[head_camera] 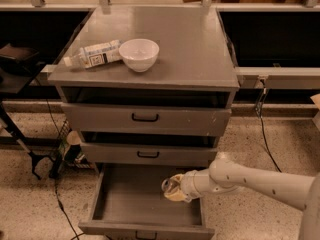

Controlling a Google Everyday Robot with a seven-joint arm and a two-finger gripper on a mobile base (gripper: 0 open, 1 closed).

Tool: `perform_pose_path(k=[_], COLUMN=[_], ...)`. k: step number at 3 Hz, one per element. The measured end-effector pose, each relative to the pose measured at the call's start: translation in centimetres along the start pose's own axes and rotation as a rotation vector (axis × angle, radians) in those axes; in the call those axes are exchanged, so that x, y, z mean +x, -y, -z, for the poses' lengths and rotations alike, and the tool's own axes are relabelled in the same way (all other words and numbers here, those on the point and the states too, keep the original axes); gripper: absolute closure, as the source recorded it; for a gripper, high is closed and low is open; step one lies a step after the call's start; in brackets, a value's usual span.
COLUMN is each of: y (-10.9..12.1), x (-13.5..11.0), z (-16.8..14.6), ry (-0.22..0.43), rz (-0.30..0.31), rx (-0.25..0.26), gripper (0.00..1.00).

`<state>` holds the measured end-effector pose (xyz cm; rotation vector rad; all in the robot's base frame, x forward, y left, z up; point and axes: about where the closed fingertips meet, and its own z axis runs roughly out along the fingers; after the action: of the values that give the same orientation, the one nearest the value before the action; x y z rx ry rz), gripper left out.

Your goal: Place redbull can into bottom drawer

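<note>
The robot's gripper needs to release the redbull can on the bottom drawer's grey bottom (176,204), close to the drawer's side beneath the robot's arm. The can is still held above the drawer floor.
The bottom drawer (135,196) is pulled open and shows a flat grey floor with nothing lying on it. My gripper (172,190) reaches in from the right over the drawer's right half and is shut on the redbull can (169,185), a small silver can whose round dark-rimmed end faces left. The can is held above the drawer floor, near the right wall. The pale fingers (176,195) wrap most of the can.
A white bowl (139,54) and a lying white plastic bottle (95,54) sit on the cabinet top (190,49). Two shallower drawers (145,118) above are slightly open. A black stand (30,156) and cables are at the left on the floor.
</note>
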<state>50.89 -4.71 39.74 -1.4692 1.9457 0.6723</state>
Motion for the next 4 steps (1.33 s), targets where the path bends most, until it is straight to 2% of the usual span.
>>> perform_pose_path(k=[1, 2, 4], y=[0.9, 1.6, 2.6], x=[3.3, 6.7, 12.7], z=[-4.0, -7.4, -11.9], ry=[0.019, 0.048, 0.071], rz=[0.001, -0.024, -0.1], rx=[-0.05, -0.09, -0.13], gripper=[1.0, 1.0, 1.0])
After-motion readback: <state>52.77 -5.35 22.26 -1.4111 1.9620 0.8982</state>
